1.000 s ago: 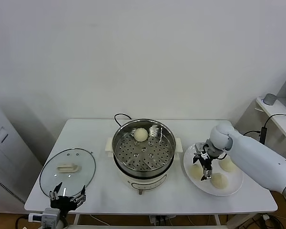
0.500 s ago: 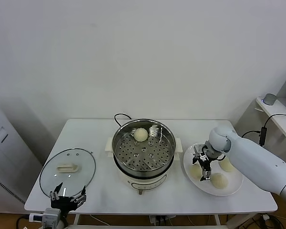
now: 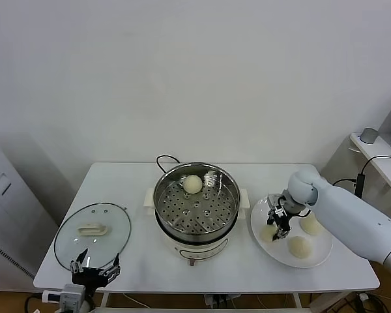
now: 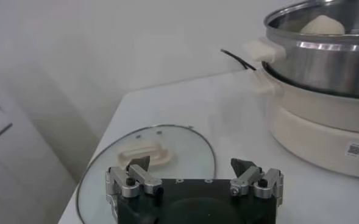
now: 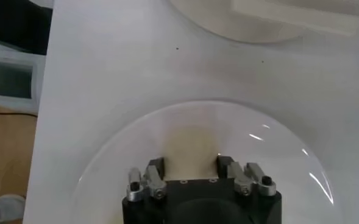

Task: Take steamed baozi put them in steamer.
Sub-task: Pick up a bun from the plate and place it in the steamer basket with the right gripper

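Observation:
Next, my right gripper sets the baozi free on the steamer's perforated tray (image 3: pixel 172 208), placing it by the steamer's rim that faces the glass lid. The baozi is still on the white plate.
The steel steamer (image 3: pixel 197 207) stands mid-table with one baozi (image 3: pixel 192 184) on its perforated tray. It also shows in the left wrist view (image 4: pixel 325 55), with that bun (image 4: pixel 322 25) inside. Three more baozi lie on the white plate (image 3: pixel 319 257) to its right: one (image 3: pixel 268 233) nearest the steamer, and two others (image 3: pixel 300 246) (image 3: pixel 311 224). My right gripper (image 3: pixel 278 225) is down on the plate. In the right wrist view my right gripper (image 5: pixel 190 162) is shut on the nearest bun (image 5: pixel 191 146), one finger against each side. My left gripper (image 3: pixel 94 268) is open and empty at the front left edge.
A round glass lid (image 3: pixel 92 229) with a cream handle lies flat at the table's left, just beyond my left gripper, and shows in the left wrist view (image 4: pixel 149 155). The steamer's black cord (image 3: pixel 164 160) loops behind it. A side shelf (image 3: pixel 378 153) stands at the far right.
My right gripper's fingers have drawn in against the sides of the bun nearest the steamer. The left arm has barely moved.

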You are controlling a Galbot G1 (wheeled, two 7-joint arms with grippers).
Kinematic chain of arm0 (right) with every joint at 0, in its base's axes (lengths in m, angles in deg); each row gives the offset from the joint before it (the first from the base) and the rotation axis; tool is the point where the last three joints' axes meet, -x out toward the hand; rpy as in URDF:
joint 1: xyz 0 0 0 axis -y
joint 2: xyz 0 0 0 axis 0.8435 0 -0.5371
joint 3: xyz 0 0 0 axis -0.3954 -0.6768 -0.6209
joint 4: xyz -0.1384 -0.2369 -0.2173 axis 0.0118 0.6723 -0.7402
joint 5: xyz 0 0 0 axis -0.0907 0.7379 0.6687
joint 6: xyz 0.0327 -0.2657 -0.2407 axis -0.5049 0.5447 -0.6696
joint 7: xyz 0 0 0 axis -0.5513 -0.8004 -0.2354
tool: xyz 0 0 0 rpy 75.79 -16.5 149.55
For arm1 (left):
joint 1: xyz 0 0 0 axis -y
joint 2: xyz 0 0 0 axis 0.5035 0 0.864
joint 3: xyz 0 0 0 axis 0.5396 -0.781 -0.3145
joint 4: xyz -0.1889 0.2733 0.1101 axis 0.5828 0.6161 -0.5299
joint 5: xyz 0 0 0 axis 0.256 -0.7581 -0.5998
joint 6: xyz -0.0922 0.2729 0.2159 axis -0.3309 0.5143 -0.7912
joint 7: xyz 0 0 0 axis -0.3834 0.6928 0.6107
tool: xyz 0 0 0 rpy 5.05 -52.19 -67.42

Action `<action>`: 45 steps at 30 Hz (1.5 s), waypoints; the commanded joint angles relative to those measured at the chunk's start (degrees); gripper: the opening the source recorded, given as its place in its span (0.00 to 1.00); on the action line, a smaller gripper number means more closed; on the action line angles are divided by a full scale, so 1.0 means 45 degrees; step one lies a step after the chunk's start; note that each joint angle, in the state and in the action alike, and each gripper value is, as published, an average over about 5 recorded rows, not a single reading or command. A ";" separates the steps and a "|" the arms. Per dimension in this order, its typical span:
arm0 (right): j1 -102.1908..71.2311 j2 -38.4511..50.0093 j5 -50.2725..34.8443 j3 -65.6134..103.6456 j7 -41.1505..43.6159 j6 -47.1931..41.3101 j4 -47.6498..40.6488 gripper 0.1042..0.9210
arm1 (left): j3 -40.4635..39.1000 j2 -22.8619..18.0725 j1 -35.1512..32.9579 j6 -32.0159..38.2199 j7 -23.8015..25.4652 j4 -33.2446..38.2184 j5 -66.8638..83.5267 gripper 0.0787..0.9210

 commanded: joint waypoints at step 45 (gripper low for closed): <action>0.8693 -0.7895 -0.8680 -0.7861 -0.1553 -0.7085 -0.0760 0.46 | 0.0260 -0.0623 0.0441 -0.0150 0.0089 0.0698 0.0566 0.88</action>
